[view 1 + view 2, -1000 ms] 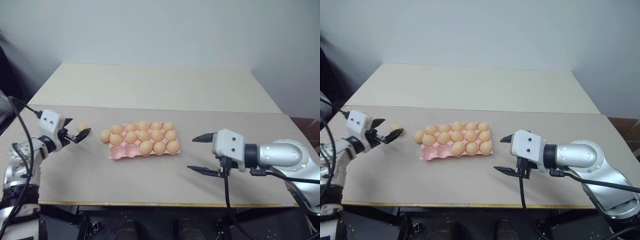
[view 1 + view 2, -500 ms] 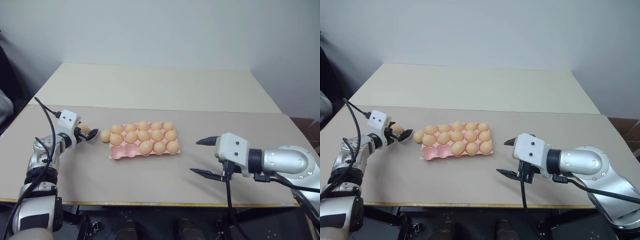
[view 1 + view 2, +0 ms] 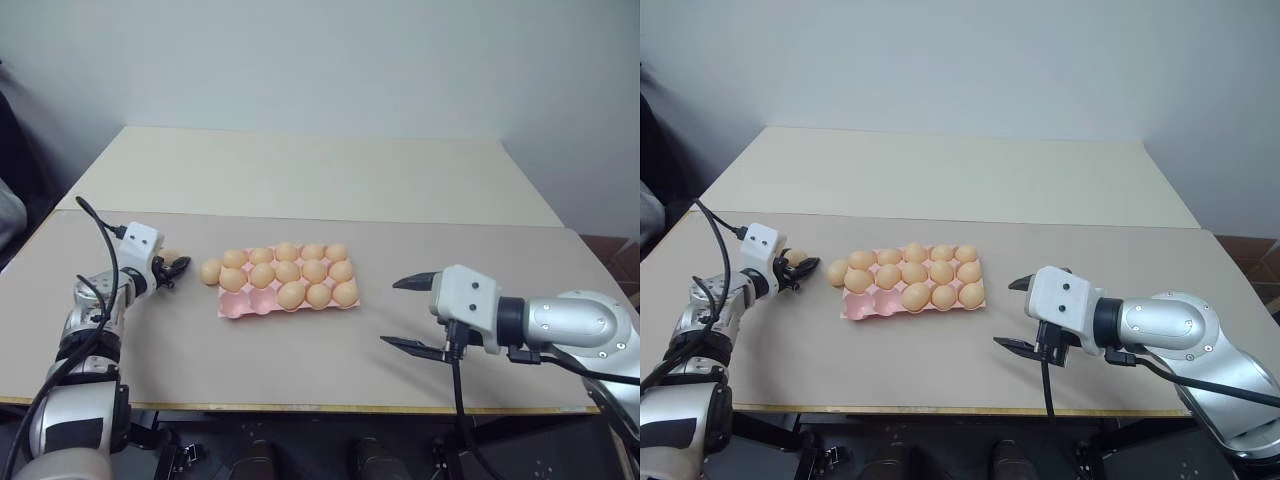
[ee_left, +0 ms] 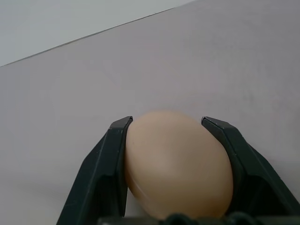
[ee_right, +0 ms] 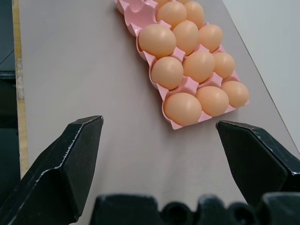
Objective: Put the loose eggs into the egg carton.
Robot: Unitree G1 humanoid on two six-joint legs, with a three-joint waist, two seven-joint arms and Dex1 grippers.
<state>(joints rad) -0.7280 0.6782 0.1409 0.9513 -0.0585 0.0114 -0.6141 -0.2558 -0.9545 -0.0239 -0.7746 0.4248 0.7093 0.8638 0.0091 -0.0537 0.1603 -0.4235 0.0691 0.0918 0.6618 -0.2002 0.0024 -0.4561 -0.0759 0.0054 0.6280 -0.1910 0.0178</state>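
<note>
Next, my left gripper puts the egg down and lets go in the pink carton's bare cup (image 3: 262,299) beside the eggs in the front row. The egg is now held low over the table.
The pink egg carton (image 3: 243,306) lies mid-table, most cups filled with pale orange eggs (image 3: 288,271) and two front-left cups bare. One loose egg (image 3: 210,271) rests on the table against the carton's left end. Farther left, my left gripper (image 3: 172,268) is shut on another loose egg (image 4: 178,164), low over the table, a black finger (image 4: 105,173) pressing each side. To the right of the carton, my right gripper (image 3: 408,312) hangs open and holds nothing. The right wrist view looks between its fingers (image 5: 70,159) toward the carton's near end (image 5: 174,124).
The tan tabletop (image 3: 330,360) has free room in front of and to the right of the carton. A paler table (image 3: 310,175) adjoins behind. The front edge (image 3: 300,408) runs close under both arms.
My left gripper dropped toward the table, reached the far-left egg and shut on it; it was open before. The right gripper has stayed open in about the same place.
</note>
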